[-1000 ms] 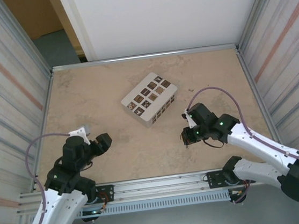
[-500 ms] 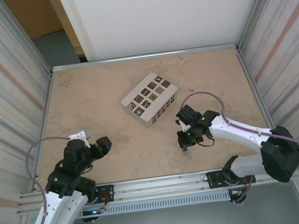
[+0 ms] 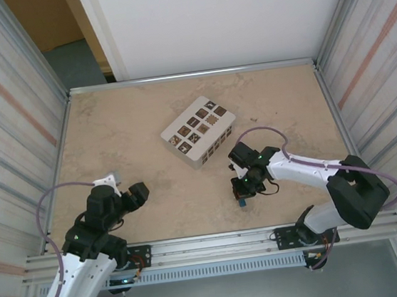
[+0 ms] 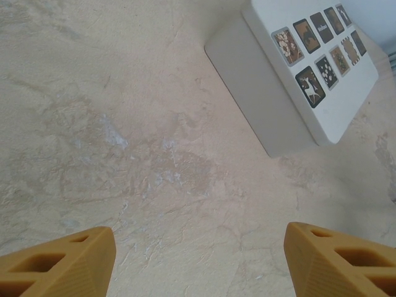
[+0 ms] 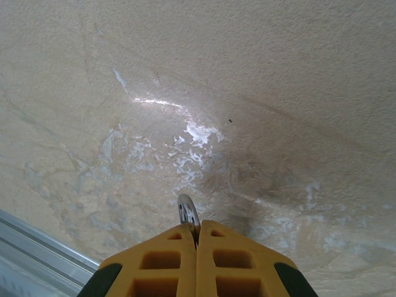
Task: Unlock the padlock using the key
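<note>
Next, my right gripper sets the padlock down on the bare table (image 3: 239, 205) (image 5: 187, 218) between the white box and the metal rail.
My right gripper (image 3: 242, 195) (image 5: 197, 230) is shut on a thin silver metal piece, the padlock's shackle (image 5: 187, 213), whose rounded end sticks out past the fingertips and points down at the table. Seen from above, a small blue bit (image 3: 242, 202) shows at the gripper's tip, just over the table near the front middle. The padlock is partly in view, held in my right gripper. My left gripper (image 3: 136, 195) (image 4: 198, 266) hovers open over bare table at the front left, with nothing between its fingers.
A white box (image 3: 198, 129) (image 4: 297, 80) with a grid of small picture tiles on top lies mid-table, beyond both grippers. A metal rail (image 3: 209, 243) runs along the near edge, close below the right gripper. Corrugated walls close in both sides.
My right gripper has swung left and nearer to the front edge, still shut on the silver piece. The left gripper has hardly moved.
</note>
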